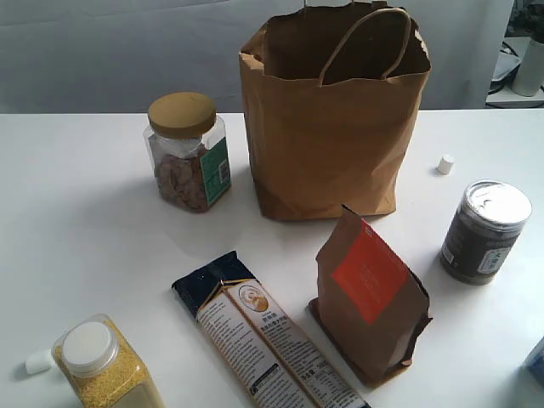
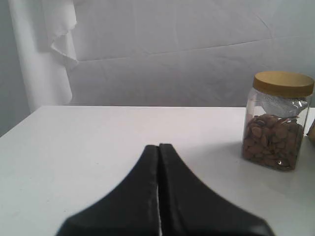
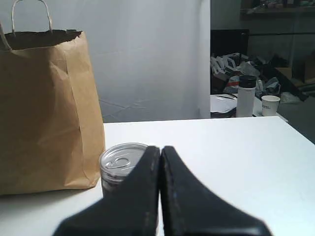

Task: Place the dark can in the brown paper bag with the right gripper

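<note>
I move my right gripper to the dark can next and close it around the can's upper sides (image 1: 488,227) (image 3: 115,179), just under its silver top.
The dark can (image 1: 484,231) stands upright at the right side of the white table, silver pull-tab top up. In the right wrist view the dark can (image 3: 118,164) sits just beyond my right gripper (image 3: 160,149), whose jaws are pressed together with nothing between them. The brown paper bag (image 1: 333,115) stands open at the back centre, handles up; the same brown paper bag (image 3: 44,105) rises to one side of the can. My left gripper (image 2: 158,146) is shut and empty over bare table. Neither gripper shows in the exterior view.
A gold-lidded clear jar of nuts (image 1: 187,153) stands left of the bag. A brown pouch with orange label (image 1: 370,297), a long dark packet (image 1: 263,336) and a white-capped jar of yellow grains (image 1: 102,365) lie in front. A small white cap (image 1: 445,164) is behind the can.
</note>
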You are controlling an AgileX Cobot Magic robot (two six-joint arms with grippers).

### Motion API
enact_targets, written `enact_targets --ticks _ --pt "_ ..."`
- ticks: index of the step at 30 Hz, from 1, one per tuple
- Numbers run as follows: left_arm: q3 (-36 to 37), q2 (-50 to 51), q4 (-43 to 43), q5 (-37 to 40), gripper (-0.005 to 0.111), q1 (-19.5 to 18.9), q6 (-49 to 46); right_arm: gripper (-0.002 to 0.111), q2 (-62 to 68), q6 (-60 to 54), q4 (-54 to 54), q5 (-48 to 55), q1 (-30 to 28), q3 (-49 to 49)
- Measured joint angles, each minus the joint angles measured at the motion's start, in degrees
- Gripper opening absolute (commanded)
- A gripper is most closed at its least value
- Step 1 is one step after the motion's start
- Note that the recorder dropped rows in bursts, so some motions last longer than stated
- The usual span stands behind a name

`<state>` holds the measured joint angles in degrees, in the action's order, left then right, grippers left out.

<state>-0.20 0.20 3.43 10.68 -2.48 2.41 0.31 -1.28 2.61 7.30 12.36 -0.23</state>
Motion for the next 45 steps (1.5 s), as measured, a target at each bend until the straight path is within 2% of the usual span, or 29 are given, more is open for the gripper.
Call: enact_targets --ticks 8,15,19,21,23,24,26,29,30,32,37,45 --pt "0.0 0.0 0.0 0.0 0.0 0.0 0.0 0.0 0.0 0.22 0.57 -1.16 0.0 0.0" --pt "0.0 0.0 0.0 0.0 0.0 0.0 0.0 0.0 1.72 5.69 3.6 -1.32 0.0 -2.44" --pt "0.0 0.0 0.0 0.0 0.0 0.0 0.0 0.0 15.15 8.05 4.29 2.94 0.0 -13.3" --pt "0.0 0.0 0.0 0.0 0.0 0.0 0.0 0.0 23.41 8.82 4.02 7.74 0.0 -19.01" --pt "0.0 0.0 0.0 0.0 0.0 0.0 0.0 0.001 33.31 9.08 2.97 16.76 0.0 -28.15" --pt "0.0 0.0 0.0 0.0 0.0 0.0 0.0 0.004 37.78 9.08 2.29 21.66 0.0 -33.13" --pt "0.0 0.0 0.0 0.0 0.0 0.0 0.0 0.022 45.04 8.79 1.2 30.72 0.0 -41.83" --pt "0.0 0.0 0.0 0.0 0.0 0.0 0.0 0.063 55.13 8.42 -0.69 41.55 1.81 -52.26" --pt "0.0 0.0 0.0 0.0 0.0 0.0 0.0 0.072 58.95 8.89 -1.49 45.54 2.97 -56.17" --pt "0.0 0.0 0.0 0.0 0.0 0.0 0.0 0.082 64.23 10.97 -2.61 50.57 4.96 -61.25" --pt "0.0 0.0 0.0 0.0 0.0 0.0 0.0 0.094 74.71 16.21 -3.11 55.72 6.86 -67.13" --pt "0.0 0.0 0.0 0.0 0.0 0.0 0.0 0.094 86.87 18.37 -3.11 57.15 7.56 -69.6"
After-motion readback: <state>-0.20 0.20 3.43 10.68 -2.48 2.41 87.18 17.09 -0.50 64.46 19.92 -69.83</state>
